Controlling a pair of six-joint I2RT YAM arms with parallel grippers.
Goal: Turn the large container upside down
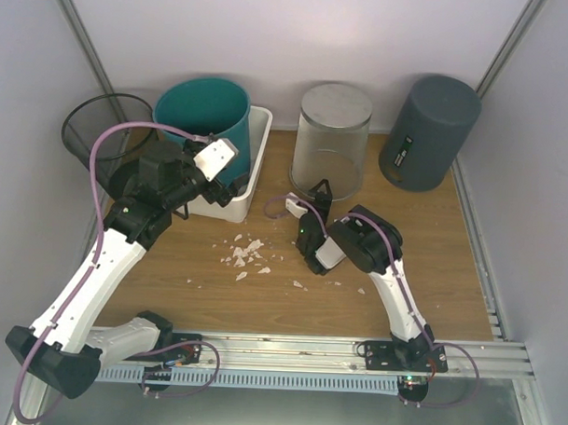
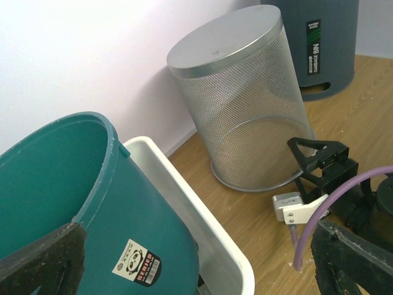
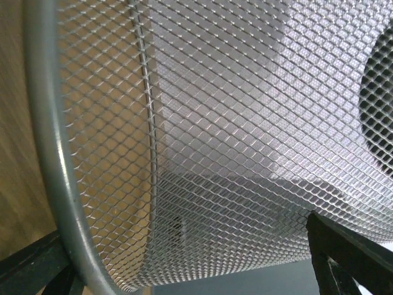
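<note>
The teal bucket has a label, and just above that label my left gripper will close its fingers on the near rim (image 1: 218,136) (image 2: 83,215) of the bucket.
A large teal bucket (image 1: 205,112) stands mouth up, tilted, inside a white tub (image 1: 253,165) at the back left; it also shows in the left wrist view (image 2: 73,203). My left gripper (image 1: 205,147) is open at the bucket's near rim. In its wrist view (image 2: 196,252) one finger (image 2: 43,258) is in front of the bucket's rim and the other (image 2: 353,258) is far outside it. A silver mesh bin (image 1: 331,140) stands upside down at the back centre. My right gripper (image 1: 320,191) is open at its bottom rim (image 3: 58,172), with the jaws on either side of the mesh wall.
A black mesh bin (image 1: 102,124) stands upright at the back left corner. A dark grey bin (image 1: 429,132) stands upside down at the back right. White crumbs (image 1: 245,256) lie on the wooden table between the arms. Walls enclose three sides.
</note>
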